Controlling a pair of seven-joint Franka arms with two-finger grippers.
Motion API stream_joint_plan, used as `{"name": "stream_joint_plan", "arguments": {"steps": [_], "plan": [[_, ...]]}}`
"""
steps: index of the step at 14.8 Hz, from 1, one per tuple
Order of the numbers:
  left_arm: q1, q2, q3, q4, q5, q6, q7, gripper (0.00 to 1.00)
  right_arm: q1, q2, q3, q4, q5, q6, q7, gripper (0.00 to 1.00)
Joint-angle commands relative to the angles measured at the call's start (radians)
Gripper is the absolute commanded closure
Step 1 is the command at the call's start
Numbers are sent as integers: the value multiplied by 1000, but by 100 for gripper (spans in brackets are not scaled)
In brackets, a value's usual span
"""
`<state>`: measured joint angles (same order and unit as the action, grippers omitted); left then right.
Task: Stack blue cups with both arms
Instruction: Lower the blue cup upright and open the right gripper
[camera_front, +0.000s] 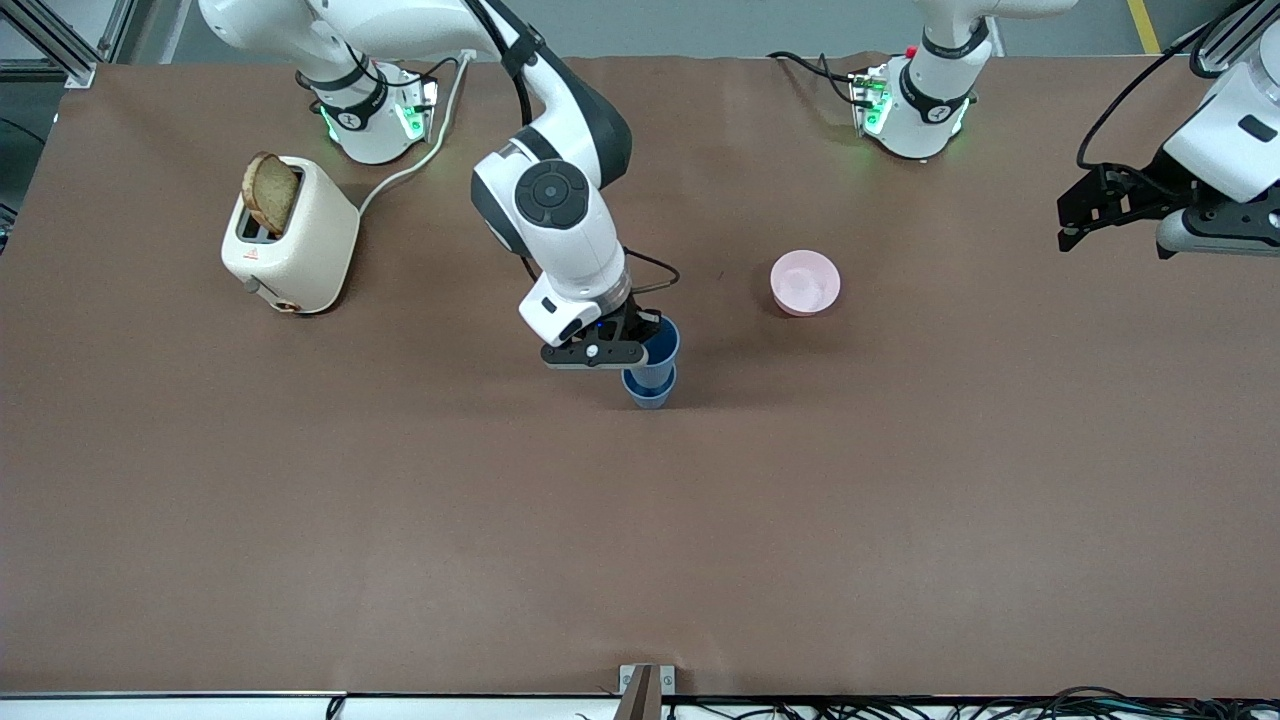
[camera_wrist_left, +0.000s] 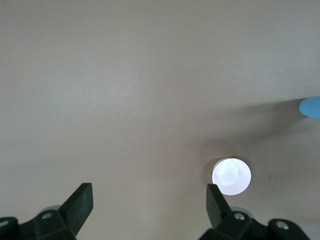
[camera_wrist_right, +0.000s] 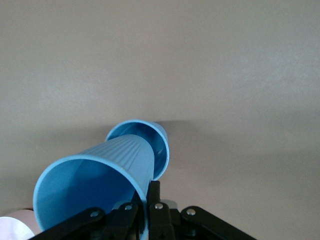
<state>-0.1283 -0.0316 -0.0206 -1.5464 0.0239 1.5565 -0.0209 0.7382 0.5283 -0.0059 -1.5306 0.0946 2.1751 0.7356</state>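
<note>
The robot's right gripper needs to release its blue cup down inside the second blue cup (camera_front: 649, 376) (camera_wrist_right: 143, 144) that stands on the table.
My right gripper (camera_front: 640, 340) is shut on the rim wall of a blue cup (camera_front: 665, 345) near the middle of the table. It holds the cup tilted, with its narrow end in the mouth of the second blue cup (camera_front: 650, 390), which stands on the table. In the right wrist view the held cup (camera_wrist_right: 95, 175) is pinched between the fingers (camera_wrist_right: 155, 197), and the lower cup (camera_wrist_right: 161, 145) shows past it. My left gripper (camera_front: 1075, 215) is open and empty, up in the air at the left arm's end of the table. It is also open in the left wrist view (camera_wrist_left: 149, 200).
A pink bowl (camera_front: 805, 283) sits on the brown table (camera_front: 640, 550), toward the left arm's end from the cups; it also shows in the left wrist view (camera_wrist_left: 231, 176). A cream toaster (camera_front: 290, 240) with a slice of bread stands toward the right arm's end.
</note>
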Motion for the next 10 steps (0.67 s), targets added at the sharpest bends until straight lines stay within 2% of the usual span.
{"name": "stream_joint_plan", "arguments": {"steps": [1,8,10], "plan": [[6,-2,-1,-3,-33,22,-8,0,12,-11,-9,-19,7,11,16,100],[9,1,-1,-4,-33,20,-7,0,13,10,-11,-17,-4,15,11,97],[7,1,-1,-4,-33,13,-7,0,12,41,-11,-20,-7,75,10,96]]}}
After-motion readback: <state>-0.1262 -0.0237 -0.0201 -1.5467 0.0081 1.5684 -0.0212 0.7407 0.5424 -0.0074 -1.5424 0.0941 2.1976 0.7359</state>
